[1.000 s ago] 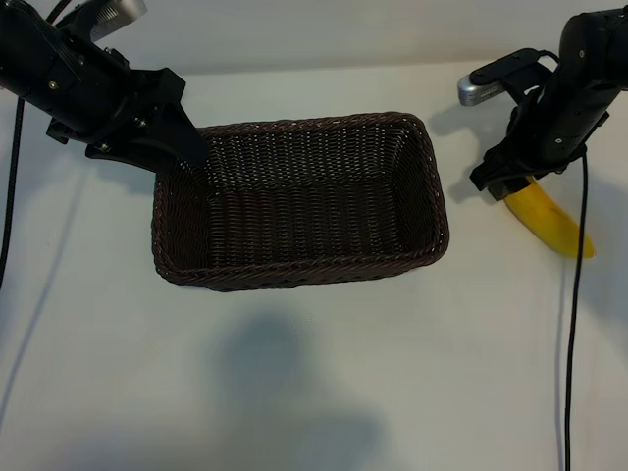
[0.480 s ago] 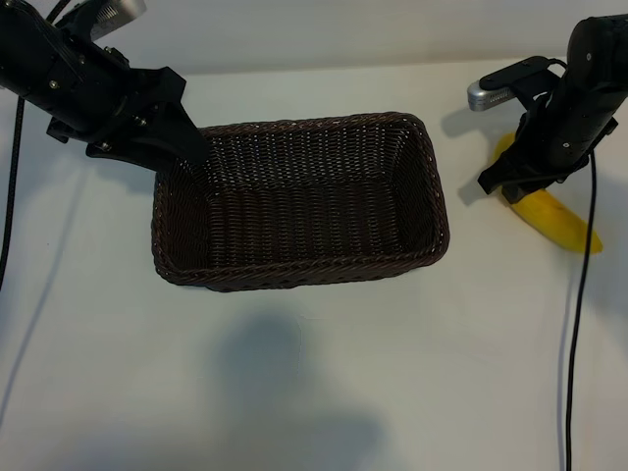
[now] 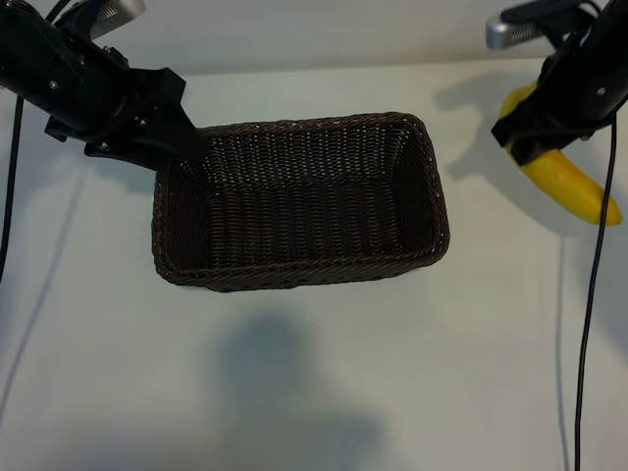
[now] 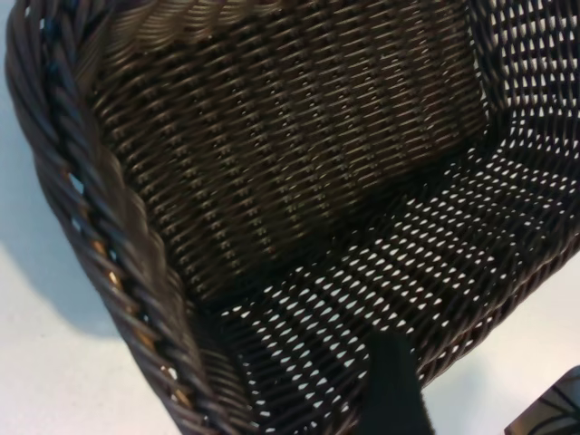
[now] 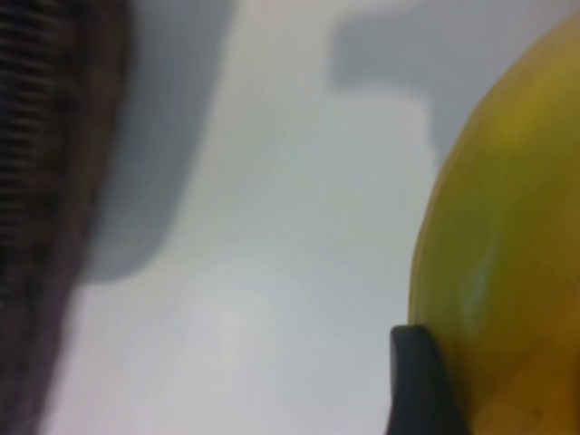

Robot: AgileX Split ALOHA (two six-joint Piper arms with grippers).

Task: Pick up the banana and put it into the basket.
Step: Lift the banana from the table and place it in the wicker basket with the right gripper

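My right gripper is going to release the banana on the basket's woven bottom (image 3: 345, 203), toward the end of the basket that is farther away from my left gripper.
The yellow banana (image 3: 569, 182) hangs tilted at the far right, off the table, with my right gripper (image 3: 530, 137) shut on its upper part. In the right wrist view one dark finger (image 5: 415, 381) presses against the banana's skin (image 5: 507, 245). The dark brown wicker basket (image 3: 432, 211) sits in the middle of the table, to the left of the banana, with nothing in it. My left gripper (image 3: 188, 149) stands open at the basket's far left corner. One of its fingers (image 4: 391, 390) shows in front of the basket wall (image 4: 227, 163).
White table all round the basket. Black cables hang along the left edge (image 3: 12, 186) and the right edge (image 3: 587, 324). The arms' shadows lie near the front middle (image 3: 285, 383) and behind the banana.
My right gripper closed on the banana and carried it up and away from the table's front. The left arm and the basket have not moved.
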